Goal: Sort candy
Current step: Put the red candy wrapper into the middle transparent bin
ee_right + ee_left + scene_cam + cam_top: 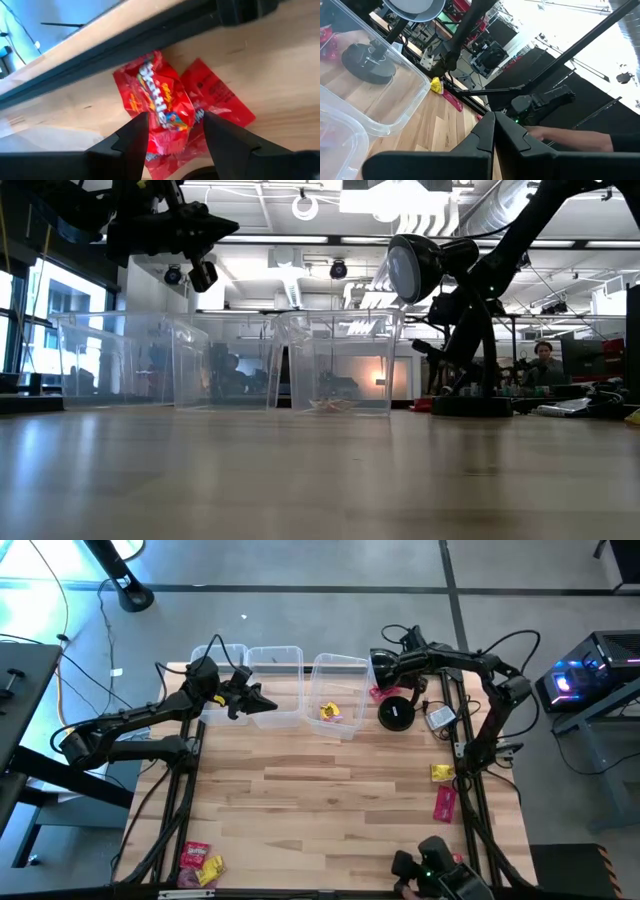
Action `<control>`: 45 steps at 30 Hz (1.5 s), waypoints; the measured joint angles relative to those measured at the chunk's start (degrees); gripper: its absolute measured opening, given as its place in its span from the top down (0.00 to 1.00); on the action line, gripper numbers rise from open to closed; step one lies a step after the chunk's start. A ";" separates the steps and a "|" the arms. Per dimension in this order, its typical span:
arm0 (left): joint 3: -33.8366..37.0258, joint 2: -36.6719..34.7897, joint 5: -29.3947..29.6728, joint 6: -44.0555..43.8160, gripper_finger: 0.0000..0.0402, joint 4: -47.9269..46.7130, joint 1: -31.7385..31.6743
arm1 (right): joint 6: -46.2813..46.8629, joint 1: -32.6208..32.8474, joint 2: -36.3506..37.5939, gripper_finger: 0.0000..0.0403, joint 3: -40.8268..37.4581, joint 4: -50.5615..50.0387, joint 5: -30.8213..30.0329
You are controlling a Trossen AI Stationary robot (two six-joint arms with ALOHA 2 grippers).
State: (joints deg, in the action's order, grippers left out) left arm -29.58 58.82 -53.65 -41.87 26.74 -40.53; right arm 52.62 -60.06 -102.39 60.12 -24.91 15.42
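I will re-pinch at the overlapping edge [192,111] to lift one packet, as two red packets overlap within my right gripper's open fingers.
Three clear tubs [275,680] stand in a row at the table's far edge. The right tub [340,675] has a yellow candy [330,712] on its floor. My left gripper [255,700] is shut and empty, raised above the middle tub [230,370]. My right gripper [172,122] is open and reaches down beside the right tub. Its fingers stand on either side of a red candy packet [157,100] that lies flat on the table over a second red packet [215,95]. In the high view that candy [375,694] shows next to the lamp. My right gripper comes from above, one finger [132,137] on each side of the red packet's lower part [170,117]. I cannot tell whether the fingers touch it. The packet lies flat on the table.
A black desk lamp [396,715] stands right beside my right gripper. A yellow candy [441,772] and a pink one [444,803] lie near the right edge. Red [195,854] and yellow [209,871] candies lie at the near left corner. A person's arm [570,139] shows at the near edge.
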 joint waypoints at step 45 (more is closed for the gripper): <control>0.00 0.01 -5.84 -4.52 1.00 0.11 0.02 | -1.66 2.85 0.46 0.49 0.96 -2.20 1.47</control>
State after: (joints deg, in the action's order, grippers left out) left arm -29.58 58.83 -59.48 -46.39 26.85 -40.51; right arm 50.96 -57.21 -101.93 61.08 -27.11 16.89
